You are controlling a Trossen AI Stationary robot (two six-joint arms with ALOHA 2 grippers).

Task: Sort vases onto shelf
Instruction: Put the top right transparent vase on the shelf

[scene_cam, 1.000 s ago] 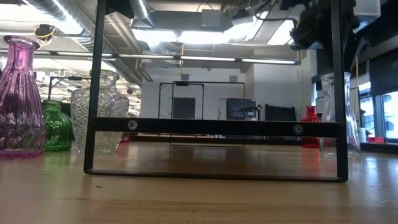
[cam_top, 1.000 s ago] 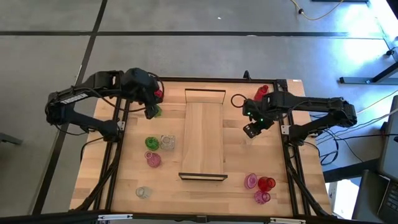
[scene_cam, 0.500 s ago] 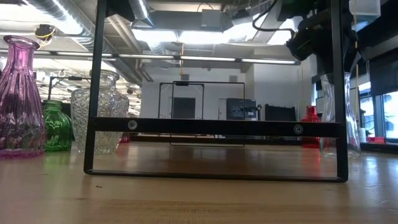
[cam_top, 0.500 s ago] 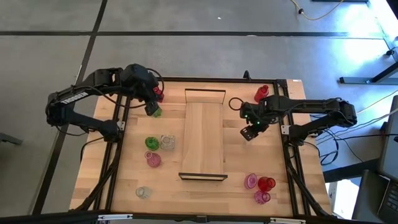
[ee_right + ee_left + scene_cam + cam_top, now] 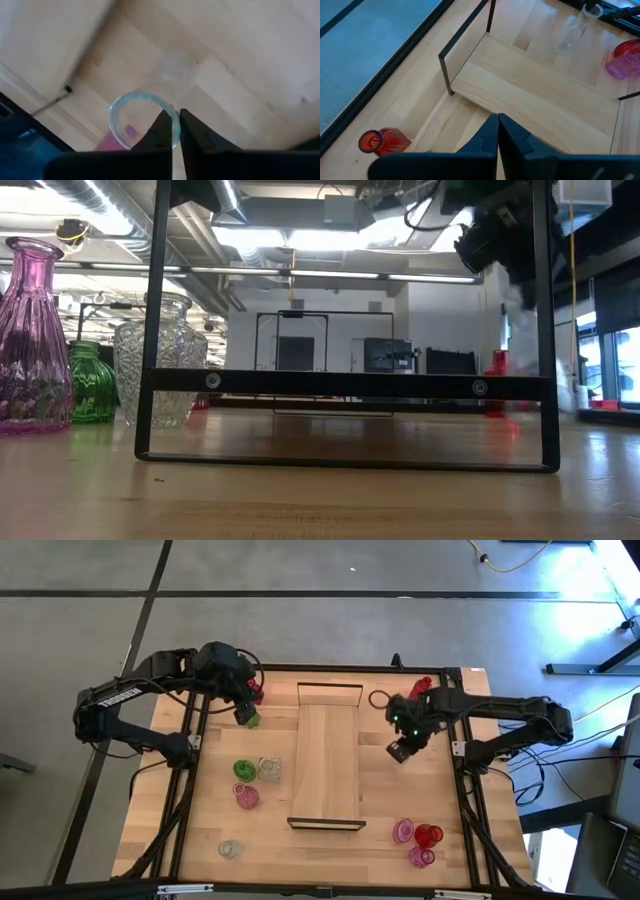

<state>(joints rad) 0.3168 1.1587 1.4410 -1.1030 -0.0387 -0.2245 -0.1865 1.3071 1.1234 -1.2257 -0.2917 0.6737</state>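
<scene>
My right gripper will set the clear vase down on the shelf's far corner (image 5: 345, 714), on the side of the standing red vase.
The shelf (image 5: 329, 755) lies in the table's middle, nothing on it. My right gripper (image 5: 398, 752) is just right of it, shut on a clear vase (image 5: 567, 35). My left gripper (image 5: 244, 716) hangs shut near the shelf's far left corner, and nothing shows between its fingers (image 5: 497, 120) in the left wrist view. A green vase (image 5: 251, 721) shows right at its tip; I cannot tell whether they touch. A red vase (image 5: 382, 141) stands upright close by. My right gripper pinches the clear vase's rim (image 5: 173, 131) between its two fingers, one inside the mouth and one outside. The fingers come steeply from above. The vase hangs tilted below them (image 5: 564, 42); whether its base still rests on the table cannot be told.
Left of the shelf stand a green vase (image 5: 243, 770), a clear one (image 5: 269, 769), a pink one (image 5: 246, 797) and a small clear one (image 5: 230, 849). Near right are two pink vases (image 5: 403, 831) and a red one (image 5: 428, 836). Another red vase (image 5: 420, 688) stands far right.
My right gripper has shut on the clear vase's rim and edged toward the shelf, tipping more steeply. The vase stood upright on the table before; in the low view it now shows blurred and leaning.
</scene>
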